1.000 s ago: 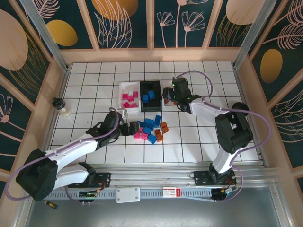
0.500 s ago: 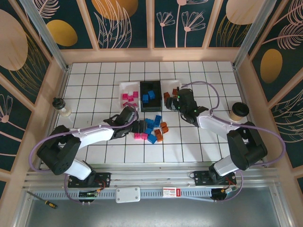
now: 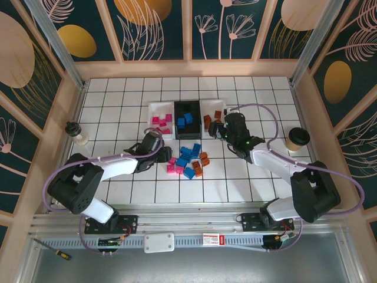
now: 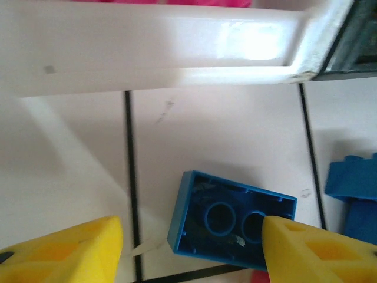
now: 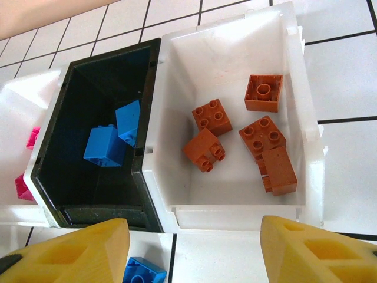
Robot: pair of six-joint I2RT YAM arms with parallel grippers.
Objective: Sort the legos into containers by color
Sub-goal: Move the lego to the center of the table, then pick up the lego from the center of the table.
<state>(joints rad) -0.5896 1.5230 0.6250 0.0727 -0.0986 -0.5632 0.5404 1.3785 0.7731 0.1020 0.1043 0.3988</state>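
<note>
The blue lego lies slanted, its end under my left gripper's finger, so I will open, center over it and grip both short ends [image 4: 179,211].
An upside-down blue lego [image 4: 230,221] lies on the tiles between my left gripper's [image 4: 191,230] yellow fingers. The right finger [image 4: 294,247] touches it and the left finger stands apart, so the gripper is open. From above, my left gripper [image 3: 168,155] sits at the left edge of the loose pile of legos [image 3: 188,162]. My right gripper [image 5: 194,236] hangs open and empty just in front of the white tray [image 5: 306,147] that holds several orange bricks [image 5: 206,150]. The black tray [image 5: 59,218] holds blue bricks [image 5: 105,144]. The other white tray [image 3: 154,109] holds pink ones.
A paper cup [image 3: 298,137] stands at the right near the right arm. A small bottle [image 3: 75,132] stands by the left wall. Wooden walls ring the tiled floor. One blue brick [image 5: 138,272] lies just in front of the black tray.
My left gripper has reached the pile's left edge and narrowed around the blue lego. My right gripper has drawn back from above the orange tray toward the near side.
</note>
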